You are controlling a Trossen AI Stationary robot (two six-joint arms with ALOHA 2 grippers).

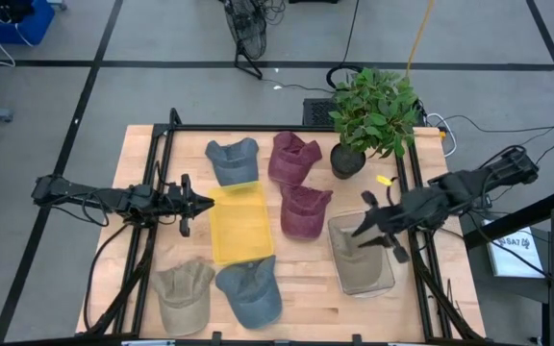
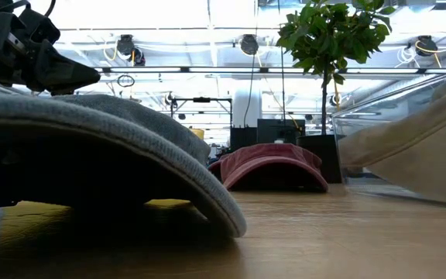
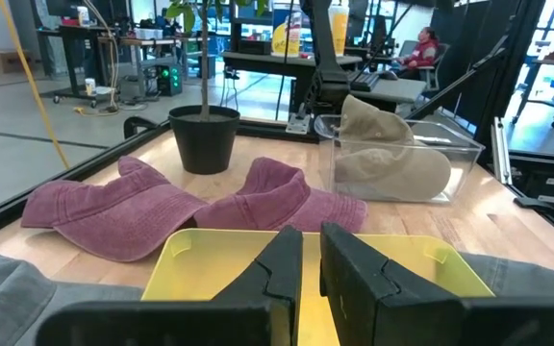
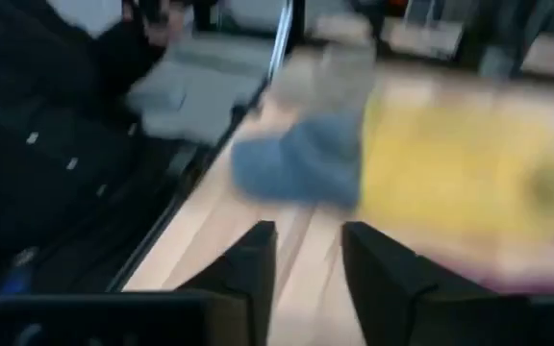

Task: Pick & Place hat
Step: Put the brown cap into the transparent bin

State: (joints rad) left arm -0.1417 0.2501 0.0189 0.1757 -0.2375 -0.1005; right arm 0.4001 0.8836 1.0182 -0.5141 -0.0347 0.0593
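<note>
Next, my left gripper grips the tan hat beside the near blue hat by its side (image 1: 164, 303), where brim meets crown.
A tan hat (image 1: 362, 267) lies in the clear box (image 1: 389, 279) at the right; in the left wrist view its crown (image 3: 383, 144) sticks up above the rim. My right gripper (image 1: 368, 227) hovers over the box's far side, open, with nothing between its fingers (image 4: 309, 258). My left gripper (image 1: 198, 202) stays slightly open and level at the left edge of the yellow tray (image 1: 240, 223). Loose hats rest on the table: a blue one (image 1: 232, 159) and two maroon ones (image 1: 293, 157) (image 1: 303, 210) at the far side, a tan one (image 1: 183, 293) and a blue one (image 1: 251, 290) at the near side.
A potted plant (image 1: 373, 115) stands at the far right corner, just beyond the box. A black frame (image 1: 287, 129) runs around the wooden table top. Bare wood (image 1: 306, 288) shows between the near blue hat and the box.
</note>
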